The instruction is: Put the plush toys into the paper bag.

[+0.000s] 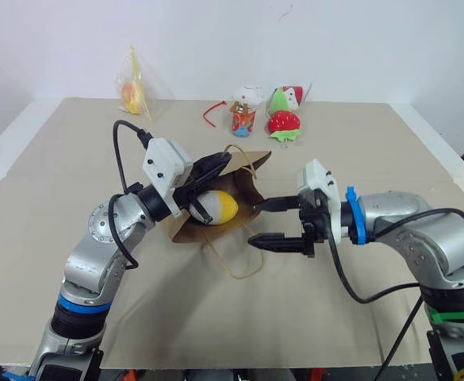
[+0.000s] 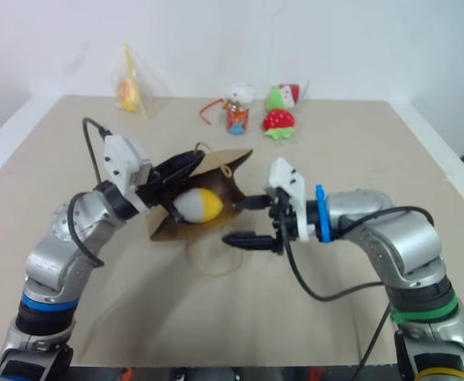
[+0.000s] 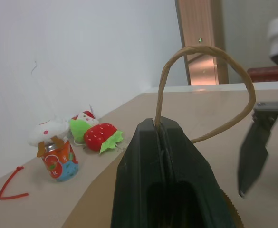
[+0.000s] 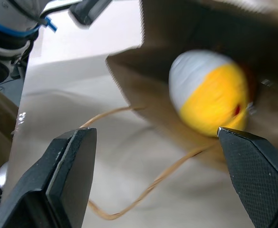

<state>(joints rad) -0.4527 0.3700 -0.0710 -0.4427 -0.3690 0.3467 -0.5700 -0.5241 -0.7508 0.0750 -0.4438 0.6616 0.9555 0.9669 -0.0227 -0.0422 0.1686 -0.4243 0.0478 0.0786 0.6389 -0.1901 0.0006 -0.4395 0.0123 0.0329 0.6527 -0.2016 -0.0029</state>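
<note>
My left gripper should release the brown paper bag upright on the table at my right gripper's open fingertips (image 1: 252,216).
The brown paper bag (image 1: 251,168) lies on its side mid-table, its mouth facing my right arm. My left gripper (image 1: 218,162) is shut on the bag's upper rim and holds it lifted; in the left wrist view a cord handle (image 3: 205,50) loops up from between the closed fingers (image 3: 148,156). A white and yellow egg-shaped plush toy (image 1: 218,207) rests inside the mouth and fills the middle of the right wrist view (image 4: 210,97). My right gripper (image 1: 263,223) hovers open just outside the mouth, nothing between its fingers (image 4: 72,161).
The bag's other cord handle (image 1: 239,255) trails loose on the table in front. At the back stand a red strawberry plush (image 1: 284,122), a small white-capped figure (image 1: 244,111), a red tie (image 1: 213,109) and a clear plastic pouch (image 1: 134,91).
</note>
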